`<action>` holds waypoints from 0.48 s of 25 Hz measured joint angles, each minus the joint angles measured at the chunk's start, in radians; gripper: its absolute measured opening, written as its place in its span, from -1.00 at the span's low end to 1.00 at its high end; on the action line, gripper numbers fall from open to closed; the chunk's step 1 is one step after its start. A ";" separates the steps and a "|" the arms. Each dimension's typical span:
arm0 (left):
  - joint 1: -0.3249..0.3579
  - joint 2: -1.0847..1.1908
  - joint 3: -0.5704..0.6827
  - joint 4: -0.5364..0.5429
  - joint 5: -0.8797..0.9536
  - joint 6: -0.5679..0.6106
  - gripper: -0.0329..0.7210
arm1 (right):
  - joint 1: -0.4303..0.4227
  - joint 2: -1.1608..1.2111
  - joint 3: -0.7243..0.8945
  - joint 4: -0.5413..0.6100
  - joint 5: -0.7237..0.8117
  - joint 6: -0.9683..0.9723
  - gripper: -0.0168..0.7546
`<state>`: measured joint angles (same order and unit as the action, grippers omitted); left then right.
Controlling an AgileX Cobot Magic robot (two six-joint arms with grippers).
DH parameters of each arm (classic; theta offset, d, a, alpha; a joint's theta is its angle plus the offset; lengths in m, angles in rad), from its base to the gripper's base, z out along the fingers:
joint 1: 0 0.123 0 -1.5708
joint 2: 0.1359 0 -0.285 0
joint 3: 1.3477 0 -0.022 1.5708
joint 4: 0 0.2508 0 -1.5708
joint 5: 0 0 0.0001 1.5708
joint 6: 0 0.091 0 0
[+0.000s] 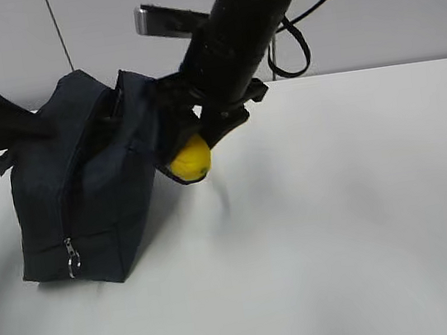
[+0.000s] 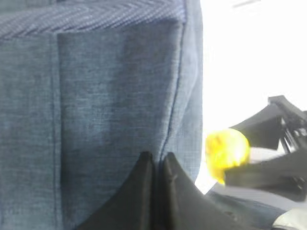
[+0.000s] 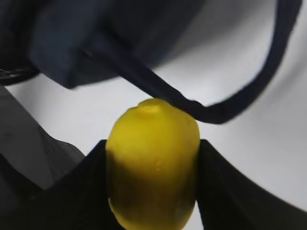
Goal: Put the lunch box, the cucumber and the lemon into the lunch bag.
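My right gripper is going to release the lemon, now held beside the raised top flap, inside the lunch bag's opening (image 1: 90,181), up from the silver zipper pull.
The dark navy lunch bag (image 1: 94,194) stands on the left of the white table, leaning right, and its cloth fills most of the left wrist view (image 2: 96,96). My left gripper (image 1: 34,123) is shut, pinching the cloth at the bag's upper left edge (image 2: 156,158). My right gripper (image 1: 197,144) is shut on the yellow lemon (image 1: 190,161), held in the air just right of the bag's raised top flap. In the right wrist view the lemon (image 3: 152,167) sits between the two black fingers (image 3: 225,191). The lunch box and the cucumber are out of view.
A loop handle (image 3: 216,112) of the bag hangs just past the lemon's tip. The silver zipper pull (image 1: 72,259) hangs low on the bag's front corner. White table (image 1: 340,226) stretches to the right and front. A wall stands behind.
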<state>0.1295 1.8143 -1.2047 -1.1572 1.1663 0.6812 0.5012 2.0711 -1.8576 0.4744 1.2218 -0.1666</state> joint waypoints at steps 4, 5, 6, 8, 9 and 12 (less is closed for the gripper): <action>0.000 0.000 0.000 -0.057 0.002 0.022 -0.93 | 0.000 0.000 -0.063 0.081 -0.003 -0.026 0.05; 0.000 0.000 0.000 -0.062 0.002 0.024 -0.93 | 0.000 0.000 -0.068 0.101 -0.021 -0.026 0.05; 0.000 0.000 0.000 -0.065 0.002 0.026 -0.93 | 0.000 0.000 -0.070 0.121 -0.041 -0.028 0.05; 0.000 0.000 0.000 -0.071 0.002 0.028 -0.93 | 0.000 0.000 -0.070 0.147 -0.083 -0.030 0.05; 0.000 0.000 0.000 -0.073 0.002 0.030 -0.93 | 0.000 0.000 -0.070 0.161 -0.107 -0.031 0.05; 0.000 0.000 0.000 -0.084 0.002 0.038 -0.93 | 0.000 0.007 -0.070 0.233 -0.183 -0.046 0.05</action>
<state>0.1295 1.8143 -1.2047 -1.2408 1.1685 0.7192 0.5012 2.0779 -1.9273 0.7077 1.0384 -0.2129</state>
